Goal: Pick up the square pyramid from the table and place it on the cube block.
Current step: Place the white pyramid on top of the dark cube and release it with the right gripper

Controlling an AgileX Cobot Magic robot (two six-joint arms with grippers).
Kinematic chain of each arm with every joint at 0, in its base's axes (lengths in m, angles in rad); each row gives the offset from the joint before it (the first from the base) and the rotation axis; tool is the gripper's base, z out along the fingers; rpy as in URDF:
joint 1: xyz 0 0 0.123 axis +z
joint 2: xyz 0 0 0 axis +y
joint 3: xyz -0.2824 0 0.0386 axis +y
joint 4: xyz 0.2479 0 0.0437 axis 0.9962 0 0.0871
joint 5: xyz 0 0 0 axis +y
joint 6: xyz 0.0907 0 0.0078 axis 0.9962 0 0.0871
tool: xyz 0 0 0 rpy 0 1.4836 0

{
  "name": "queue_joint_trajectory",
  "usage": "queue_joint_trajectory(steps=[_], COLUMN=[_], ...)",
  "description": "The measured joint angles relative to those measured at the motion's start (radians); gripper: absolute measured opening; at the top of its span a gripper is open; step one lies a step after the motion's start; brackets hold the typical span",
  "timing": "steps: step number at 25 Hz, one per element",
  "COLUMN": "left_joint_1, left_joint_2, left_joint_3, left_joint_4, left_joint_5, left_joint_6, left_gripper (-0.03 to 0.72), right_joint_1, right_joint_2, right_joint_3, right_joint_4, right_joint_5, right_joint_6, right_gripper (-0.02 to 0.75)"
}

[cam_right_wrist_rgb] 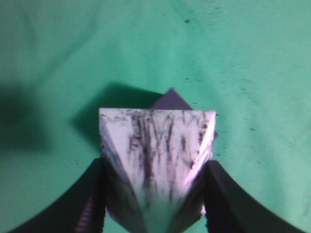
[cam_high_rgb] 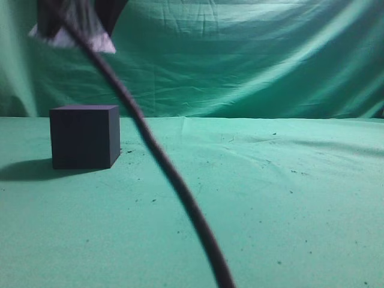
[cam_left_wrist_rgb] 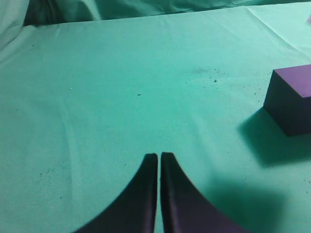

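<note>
Next, my right gripper sets the square pyramid down and lets go of it on the middle of the dark cube block's flat top side (cam_high_rgb: 86, 108) (cam_right_wrist_rgb: 171, 137).
My right gripper (cam_right_wrist_rgb: 155, 167) is shut on the square pyramid (cam_right_wrist_rgb: 156, 141), white marbled with dark streaks. In the exterior view this gripper (cam_high_rgb: 78, 15) hangs at the top left, high above the cube block (cam_high_rgb: 84, 137), and the pyramid's pale base (cam_high_rgb: 60, 39) shows under the fingers. A corner of the dark cube (cam_right_wrist_rgb: 170, 101) peeks out behind the pyramid in the right wrist view. My left gripper (cam_left_wrist_rgb: 159, 156) is shut and empty, low over the green table (cam_left_wrist_rgb: 121, 87), with the cube (cam_left_wrist_rgb: 291, 97) off to its right. The left gripper is out of the exterior view.
A dark cable (cam_high_rgb: 162, 162) runs down from the raised gripper across the exterior view to the bottom edge. Wrinkled green cloth (cam_high_rgb: 252, 60) hangs as a backdrop behind the table (cam_high_rgb: 270, 198). The cube casts a shadow (cam_high_rgb: 24, 170) to its left.
</note>
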Motion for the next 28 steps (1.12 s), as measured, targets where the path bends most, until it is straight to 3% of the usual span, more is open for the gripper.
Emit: queue_joint_trajectory(steps=[9, 20, 22, 23, 25, 28], left_joint_1=[0.000, 0.000, 0.000, 0.000, 0.000, 0.000], left_joint_2=[0.000, 0.000, 0.000, 0.000, 0.000, 0.000], left_joint_3=[0.000, 0.000, 0.000, 0.000, 0.000, 0.000], left_joint_4=[0.000, 0.000, 0.000, 0.000, 0.000, 0.000], left_joint_5=[0.000, 0.000, 0.000, 0.000, 0.000, 0.000], left_joint_6=[0.000, 0.000, 0.000, 0.000, 0.000, 0.000], left_gripper=[0.000, 0.000, 0.000, 0.000, 0.000, 0.000], right_joint_1=[0.007, 0.003, 0.003, 0.003, 0.005, 0.005], right_joint_2=[0.157, 0.169, 0.179, 0.179, 0.180, 0.166], right_joint_3=[-0.072, -0.086, -0.112, -0.112, -0.212, -0.313], right_joint_4=[-0.071, -0.085, -0.085, -0.085, -0.085, -0.051], right_joint_5=[0.024, 0.036, 0.097, 0.097, 0.132, 0.136], right_joint_6=[0.000, 0.049, 0.049, 0.049, 0.050, 0.050], right_gripper=[0.377, 0.377, 0.522, 0.522, 0.629, 0.615])
